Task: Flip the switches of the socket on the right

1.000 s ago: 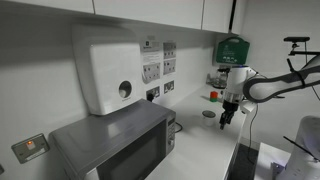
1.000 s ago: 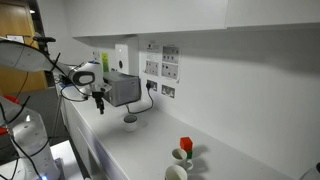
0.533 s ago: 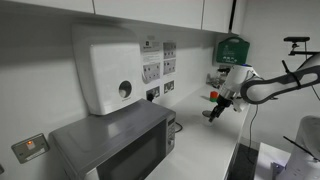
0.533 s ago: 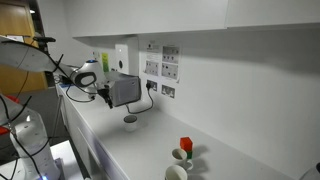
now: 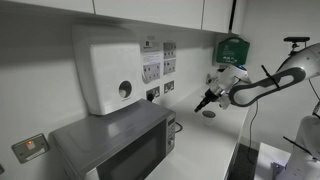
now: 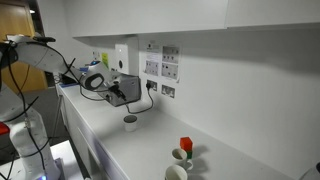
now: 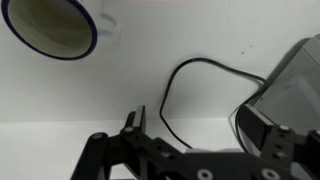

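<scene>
The gripper needs to close empty in front of the plug-free socket point(image 5: 168, 86), next to the one with the black plug, to push its switches.
The socket point(image 5: 167, 86) is a small grey plate without a plug, low on the wall, right of a like plate with a black plug point(image 5: 152, 94). It also shows in an exterior view point(image 6: 168, 91). Its switches are too small to make out. My gripper point(image 5: 202, 102) is open and empty, tilted towards the wall and well short of the socket. In an exterior view it hangs in front of the microwave point(image 6: 124, 93). In the wrist view my gripper point(image 7: 200, 128) spans bare counter and a black cable point(image 7: 172, 90); the socket is out of view there.
A microwave point(image 5: 115, 145) stands on the counter under a white wall unit point(image 5: 105, 68). A blue-rimmed cup point(image 7: 50, 25) stands on the counter near my gripper point(image 6: 130, 121). A red-topped item point(image 6: 185, 146) and a green box point(image 5: 232, 47) are further along.
My gripper has swung from pointing down at the counter to pointing towards the wall, and has moved closer to the wall and the microwave. It stays open.
</scene>
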`<state>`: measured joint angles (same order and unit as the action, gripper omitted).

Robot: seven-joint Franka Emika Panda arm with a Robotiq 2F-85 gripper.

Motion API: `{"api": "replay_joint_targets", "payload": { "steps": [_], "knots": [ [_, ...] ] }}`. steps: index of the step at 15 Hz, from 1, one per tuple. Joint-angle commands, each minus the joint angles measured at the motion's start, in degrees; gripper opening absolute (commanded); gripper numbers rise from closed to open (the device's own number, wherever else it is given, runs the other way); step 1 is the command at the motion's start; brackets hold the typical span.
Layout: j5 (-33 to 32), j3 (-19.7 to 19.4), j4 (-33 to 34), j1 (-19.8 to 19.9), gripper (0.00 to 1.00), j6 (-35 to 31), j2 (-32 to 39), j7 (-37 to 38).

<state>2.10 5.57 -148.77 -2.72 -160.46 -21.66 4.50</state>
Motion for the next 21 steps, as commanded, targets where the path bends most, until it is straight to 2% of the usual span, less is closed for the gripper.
{"api": "replay_joint_targets", "payload": {
  "steps": [1, 10, 11, 12, 14, 15, 16, 18, 21],
  "knots": [
    [-2.45, -1.9, 7.65, 0.69, 1.0, -2.68, 6.83, -3.99],
    [0.0, -6.76, 23.48, 0.19, 1.0, 0.66, 16.13, -11.42],
    [0.79, -7.39, 24.82, -0.2, 0.75, 1.19, 17.16, -12.3],
    [1.6, -7.73, 26.32, -0.25, 0.72, 2.13, 18.27, -13.2],
    [3.3, -7.9, 28.56, -0.24, 0.58, 5.58, 19.65, -14.17],
    [0.94, -6.61, 24.82, 0.73, 0.51, 2.56, 17.67, -11.06],
    [1.07, -6.59, 25.44, 0.76, 0.7, 3.05, 18.24, -11.18],
    [1.02, -6.49, 25.28, 0.75, 0.53, 3.05, 18.4, -11.08],
    [1.01, -6.36, 25.27, 0.71, 0.52, 3.05, 18.39, -11.06]
  ]
}}
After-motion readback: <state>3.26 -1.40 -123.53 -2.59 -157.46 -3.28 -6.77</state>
